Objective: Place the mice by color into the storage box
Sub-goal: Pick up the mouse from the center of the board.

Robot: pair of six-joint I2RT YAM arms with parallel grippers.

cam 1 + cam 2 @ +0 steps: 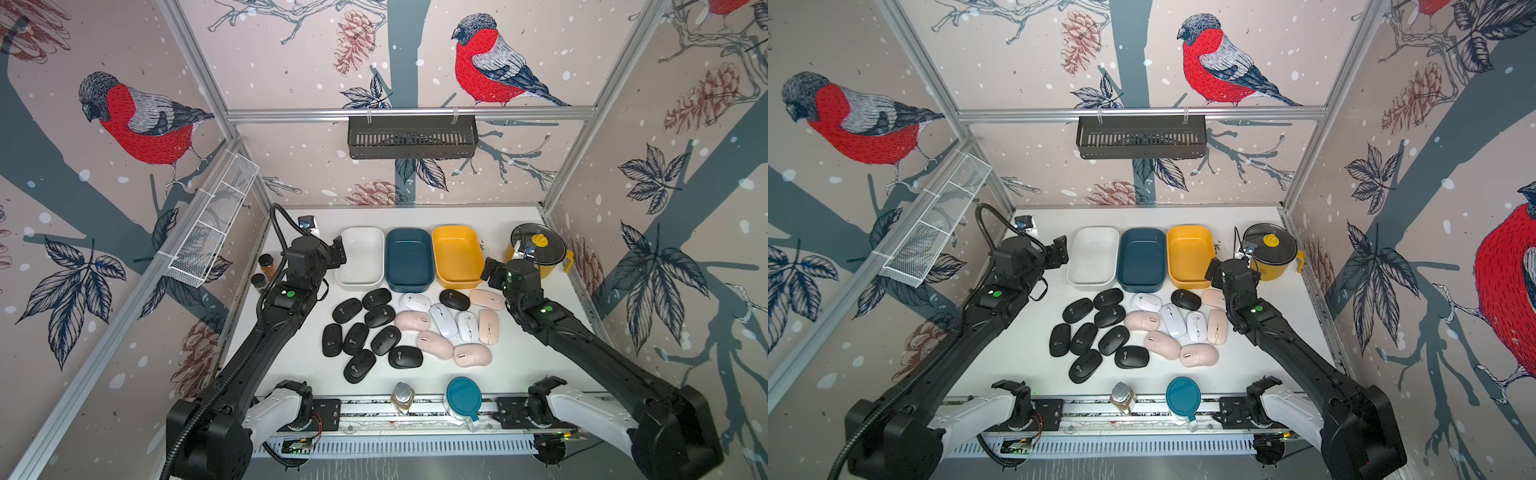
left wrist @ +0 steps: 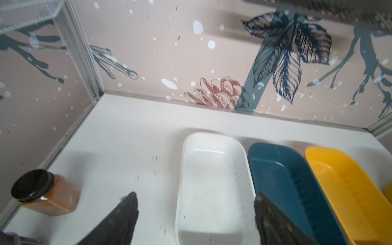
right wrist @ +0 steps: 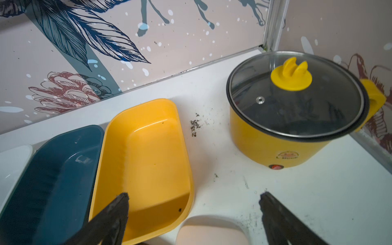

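Note:
Next, my right gripper closes on the long sides (image 1: 488, 326) of the outermost pink mouse, which lies lengthwise next to a white mouse.
The mice lie in a cluster mid-table in both top views: several black mice (image 1: 357, 336) on the left, white mice (image 1: 442, 320) and pale pink mice (image 1: 434, 343) on the right. Behind them stand three empty storage boxes side by side: white box (image 1: 360, 255), dark teal box (image 1: 408, 259), yellow box (image 1: 457, 255). My left gripper (image 2: 195, 195) hangs open by the near left end of the white box (image 2: 212, 180), nothing between its fingers. My right gripper (image 3: 194, 194) is open above a pink mouse (image 3: 212, 232) that lies beside the yellow box (image 3: 148, 152).
A yellow pot (image 1: 538, 249) with a glass lid stands at the back right. Two spice jars (image 1: 266, 266) sit at the left wall. A round teal lid (image 1: 463, 397) and a small silver-capped jar (image 1: 403, 397) rest at the front edge. A wire basket (image 1: 212, 224) hangs on the left wall.

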